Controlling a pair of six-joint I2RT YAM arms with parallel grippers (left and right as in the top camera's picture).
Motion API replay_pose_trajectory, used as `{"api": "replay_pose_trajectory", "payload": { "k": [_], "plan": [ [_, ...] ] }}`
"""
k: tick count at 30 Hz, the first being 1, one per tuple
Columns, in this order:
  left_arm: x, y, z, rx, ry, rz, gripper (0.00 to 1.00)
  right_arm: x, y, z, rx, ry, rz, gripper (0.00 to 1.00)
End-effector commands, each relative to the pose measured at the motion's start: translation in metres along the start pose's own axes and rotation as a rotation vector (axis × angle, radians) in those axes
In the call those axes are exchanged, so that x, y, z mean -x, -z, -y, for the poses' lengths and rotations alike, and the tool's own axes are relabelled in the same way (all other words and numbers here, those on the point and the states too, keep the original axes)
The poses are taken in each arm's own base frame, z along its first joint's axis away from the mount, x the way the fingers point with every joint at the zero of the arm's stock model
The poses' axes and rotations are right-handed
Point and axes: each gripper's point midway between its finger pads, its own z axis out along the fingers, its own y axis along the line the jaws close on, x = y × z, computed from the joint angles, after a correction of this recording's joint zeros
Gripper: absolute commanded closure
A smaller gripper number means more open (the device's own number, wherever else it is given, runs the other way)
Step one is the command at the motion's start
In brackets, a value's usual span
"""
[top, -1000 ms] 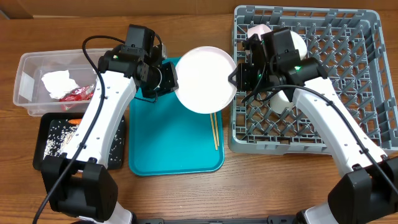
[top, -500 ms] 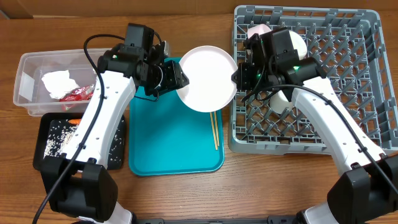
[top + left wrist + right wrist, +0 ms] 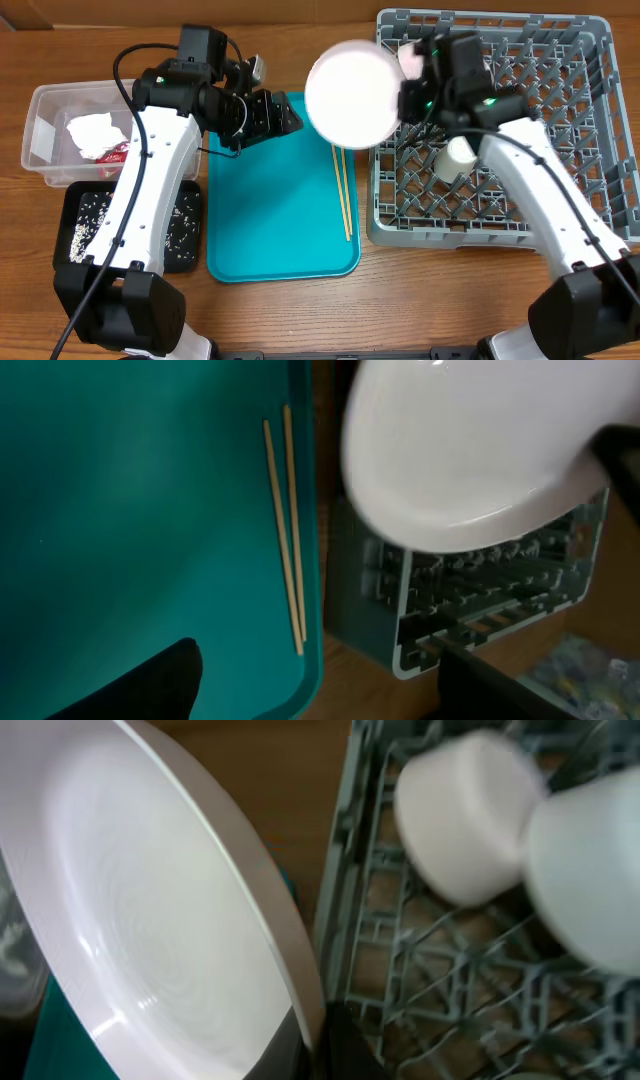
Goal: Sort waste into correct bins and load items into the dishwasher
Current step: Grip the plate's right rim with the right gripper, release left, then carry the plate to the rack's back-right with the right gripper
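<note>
The white bowls and small cup are in the grey rack (image 3: pixel 512 114). I will use my right gripper to stand the white plate in it beside them.
A white round plate (image 3: pixel 350 93) hangs over the gap between the teal tray and the grey dishwasher rack (image 3: pixel 560 150), tilted. My right gripper (image 3: pixel 405 100) is shut on its right rim; in the right wrist view the plate (image 3: pixel 150 920) fills the left side, its edge pinched between my fingers (image 3: pixel 285 1055). My left gripper (image 3: pixel 283 115) stands open to the left of the plate, apart from it, with nothing between its fingers (image 3: pixel 140 685). The chopsticks (image 3: pixel 343 190) lie on the teal tray's right side. White bowls (image 3: pixel 465 815) and a small cup (image 3: pixel 458 157) sit in the rack.
The clear tub (image 3: pixel 45 105) at the left holds a crumpled tissue (image 3: pixel 90 133) and a red wrapper (image 3: pixel 118 152). The black tray (image 3: pixel 185 235) below it holds rice grains. The teal tray (image 3: pixel 270 220) lies in the middle of the wooden table.
My left gripper opened, let go of the plate and rose. My right gripper, still gripping the plate, lifted it toward the back and the rack.
</note>
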Motion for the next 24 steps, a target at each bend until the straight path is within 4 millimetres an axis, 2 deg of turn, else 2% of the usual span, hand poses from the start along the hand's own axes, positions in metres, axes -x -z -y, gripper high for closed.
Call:
{"api": "replay_pose_trajectory", "payload": {
  "k": [1,3,6,8,10,14,18,24],
  "plan": [
    [0.004,0.012,-0.008,0.080,-0.043,0.044,0.11,0.069,0.079,0.012,-0.055,-0.003,0.251,0.96],
    [0.005,0.012,-0.012,0.107,-0.041,0.049,0.00,0.080,0.103,0.036,-0.164,-0.025,0.315,0.96],
    [0.005,0.012,-0.014,0.117,-0.041,0.052,0.00,0.086,0.136,0.086,-0.424,-0.056,0.381,0.96],
    [0.006,0.012,-0.014,0.116,-0.042,0.053,0.00,0.082,0.159,0.123,-0.643,-0.094,0.405,0.96],
    [0.006,0.012,-0.014,0.116,-0.042,0.054,0.00,0.075,0.176,0.150,-0.818,-0.117,0.404,0.96],
    [0.006,0.012,-0.014,0.116,-0.042,0.054,0.00,0.060,0.200,0.184,-1.078,-0.137,0.380,0.96],
    [0.006,0.012,-0.014,0.116,-0.042,0.054,0.00,0.052,0.204,0.202,-1.176,-0.143,0.343,0.96],
    [0.006,0.012,-0.014,0.116,-0.042,0.054,0.00,0.050,0.186,0.220,-1.205,-0.151,0.300,0.96]
  ]
}}
